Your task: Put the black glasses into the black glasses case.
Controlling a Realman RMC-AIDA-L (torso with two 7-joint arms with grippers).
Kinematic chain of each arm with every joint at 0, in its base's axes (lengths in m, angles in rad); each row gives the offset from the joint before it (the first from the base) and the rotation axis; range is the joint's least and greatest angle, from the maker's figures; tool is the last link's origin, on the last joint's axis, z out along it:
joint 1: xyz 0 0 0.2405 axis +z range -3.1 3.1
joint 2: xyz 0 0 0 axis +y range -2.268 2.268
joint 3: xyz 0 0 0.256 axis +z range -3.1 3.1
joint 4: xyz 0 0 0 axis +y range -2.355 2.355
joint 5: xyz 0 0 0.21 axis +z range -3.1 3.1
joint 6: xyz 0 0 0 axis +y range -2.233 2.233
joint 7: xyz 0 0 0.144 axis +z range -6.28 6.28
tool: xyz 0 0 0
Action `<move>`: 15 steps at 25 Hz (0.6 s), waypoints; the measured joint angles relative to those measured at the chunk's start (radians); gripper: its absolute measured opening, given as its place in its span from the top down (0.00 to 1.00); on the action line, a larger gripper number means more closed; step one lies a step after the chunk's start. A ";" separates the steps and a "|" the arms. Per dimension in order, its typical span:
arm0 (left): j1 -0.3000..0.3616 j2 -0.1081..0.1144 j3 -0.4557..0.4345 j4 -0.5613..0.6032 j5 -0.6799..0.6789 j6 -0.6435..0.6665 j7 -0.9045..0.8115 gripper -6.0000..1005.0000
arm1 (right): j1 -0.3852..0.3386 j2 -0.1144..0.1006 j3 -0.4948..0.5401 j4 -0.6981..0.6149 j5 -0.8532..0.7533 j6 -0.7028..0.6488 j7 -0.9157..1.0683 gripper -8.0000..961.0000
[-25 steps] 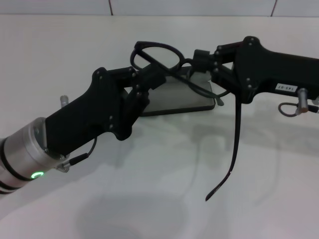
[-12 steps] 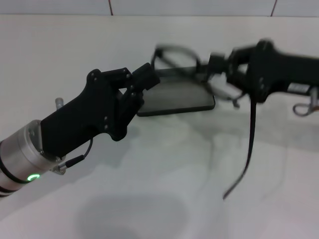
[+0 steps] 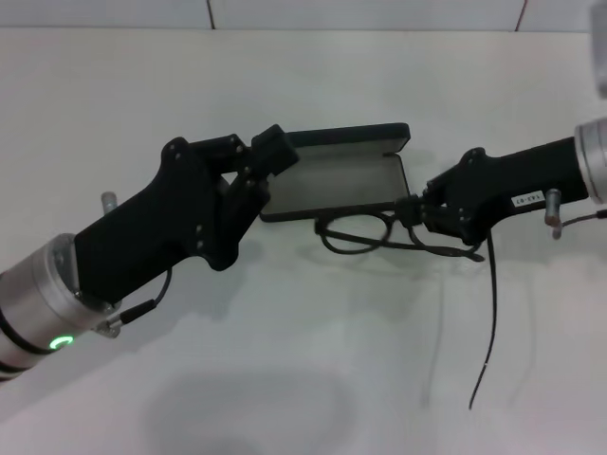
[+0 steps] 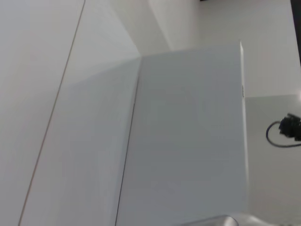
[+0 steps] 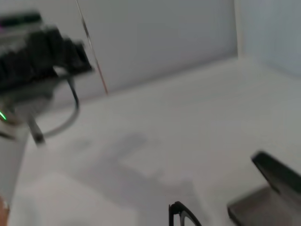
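The open temple arm hangs away from my left gripper, so I will set the black glasses down with my right gripper, regrip the bridge [image 3: 392, 219] and swing that arm over.
The black glasses case [image 3: 341, 180] lies open in the middle of the table, grey lining up and lid [image 3: 349, 136] raised at the far side. The black glasses [image 3: 356, 233] hang just in front of the case's near edge, lenses facing down. My right gripper [image 3: 413, 210] is shut on them at the bridge, between the lenses. One temple arm [image 3: 488, 322] dangles down toward me. My left gripper [image 3: 270, 159] sits at the case's left end. The right wrist view shows part of the glasses [image 5: 182, 215] and a corner of the case [image 5: 275, 181].
The white table [image 3: 285, 360] stretches in front of the case, with a white wall [image 3: 360, 11] along its far edge. The left wrist view shows white panels and the tip of my right gripper with the glasses' rim [image 4: 284, 131].
My right gripper carried the glasses from above the case's far right side down to its near edge. The left gripper stayed shut and drew back slightly left.
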 joint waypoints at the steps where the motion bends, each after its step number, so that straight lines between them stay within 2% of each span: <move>1: 0.005 0.000 0.000 0.000 0.000 -0.003 0.000 0.95 | 0.019 0.000 -0.002 -0.011 -0.045 -0.008 0.037 0.93; 7: 0.045 0.000 0.000 0.000 0.000 -0.024 0.005 0.95 | 0.108 0.003 -0.016 -0.017 -0.244 -0.059 0.163 0.93; 15: 0.075 -0.001 -0.007 -0.010 0.000 -0.035 0.026 0.95 | 0.135 0.001 -0.032 0.003 -0.305 -0.078 0.176 0.93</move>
